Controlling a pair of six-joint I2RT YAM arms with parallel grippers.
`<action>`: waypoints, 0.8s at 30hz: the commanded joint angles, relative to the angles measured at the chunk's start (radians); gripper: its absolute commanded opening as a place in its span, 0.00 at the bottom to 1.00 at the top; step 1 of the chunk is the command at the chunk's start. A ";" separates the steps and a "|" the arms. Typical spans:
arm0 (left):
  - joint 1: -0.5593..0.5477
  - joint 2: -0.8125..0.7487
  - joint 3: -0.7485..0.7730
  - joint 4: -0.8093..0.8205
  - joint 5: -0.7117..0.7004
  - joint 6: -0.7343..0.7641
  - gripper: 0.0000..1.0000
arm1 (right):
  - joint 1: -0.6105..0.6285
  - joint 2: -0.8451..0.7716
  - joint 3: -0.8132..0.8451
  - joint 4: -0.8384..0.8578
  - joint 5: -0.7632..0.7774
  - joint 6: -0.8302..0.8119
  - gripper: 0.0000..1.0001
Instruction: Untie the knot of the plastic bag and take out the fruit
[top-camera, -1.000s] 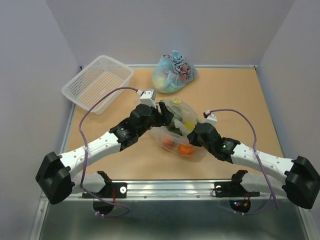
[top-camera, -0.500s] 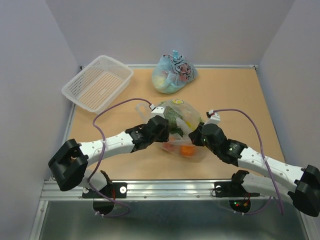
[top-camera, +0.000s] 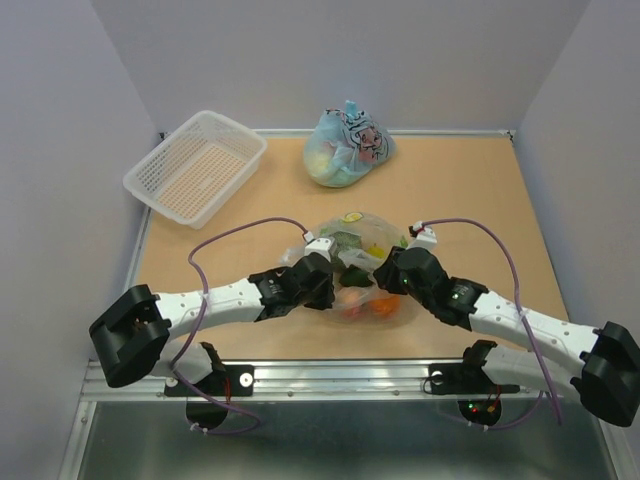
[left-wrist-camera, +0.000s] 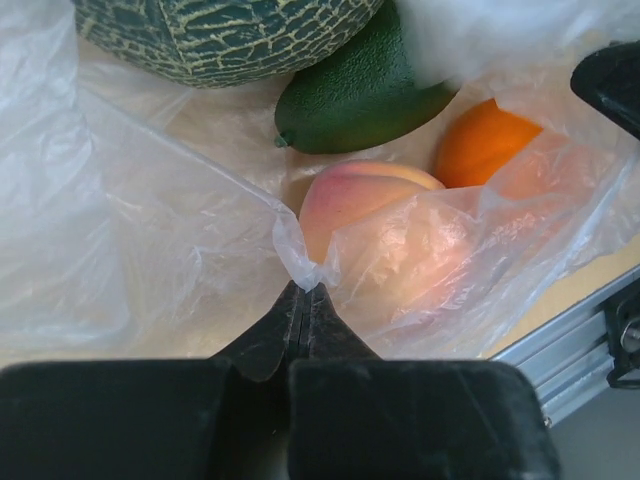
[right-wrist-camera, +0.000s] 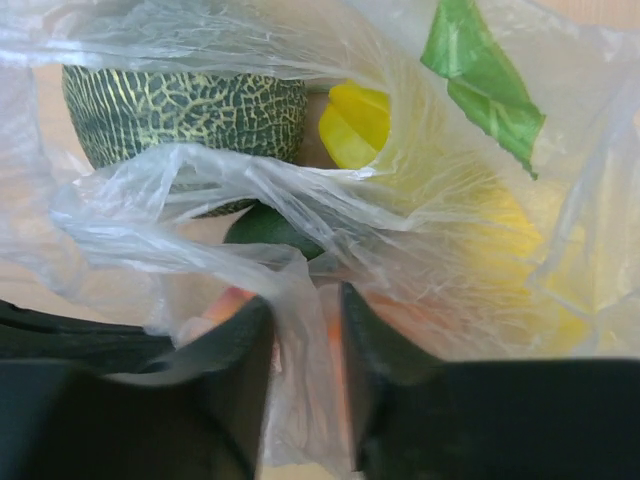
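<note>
The plastic bag's film is bunched up across the melon, so the robot's right gripper will pinch the film's loose fold (right-wrist-camera: 300, 298) and pull it away from the left gripper.
The plastic bag (top-camera: 358, 232) lies mid-table, see-through, with the fruit inside. My left gripper (top-camera: 333, 285) is at its near-left side; in the left wrist view the left gripper (left-wrist-camera: 303, 288) is shut on a pinched fold of the plastic bag (left-wrist-camera: 180, 230). Behind that fold lie a peach (left-wrist-camera: 350, 200), an orange (left-wrist-camera: 480, 150), a dark green avocado-like fruit (left-wrist-camera: 360, 95) and a netted melon (left-wrist-camera: 220, 35). My right gripper (top-camera: 380, 278) is at the bag's near-right side. The right gripper (right-wrist-camera: 305, 305) has its jaws apart, with loose film hanging between them. Bananas (right-wrist-camera: 360, 120) and the melon (right-wrist-camera: 185, 105) show through the film.
A white mesh basket (top-camera: 195, 165) stands at the far left. A light-blue printed bag (top-camera: 347, 148) with fruit sits against the back wall. A metal rail (top-camera: 350, 375) runs along the near table edge, close below the bag. Walls enclose three sides.
My left gripper dropped from the bag's top to its near-left side and shut on a fold of film. My right gripper's jaws came apart. The bag sank flatter.
</note>
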 joint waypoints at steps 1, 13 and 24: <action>-0.010 0.015 -0.025 0.046 0.054 0.014 0.00 | -0.003 -0.026 0.000 0.004 0.009 0.016 0.46; -0.039 -0.060 -0.014 0.025 0.005 0.037 0.00 | -0.003 -0.010 0.170 -0.184 -0.032 -0.134 0.67; -0.039 -0.080 -0.006 -0.004 -0.052 0.014 0.00 | -0.001 0.234 0.480 -0.270 -0.152 -0.441 0.89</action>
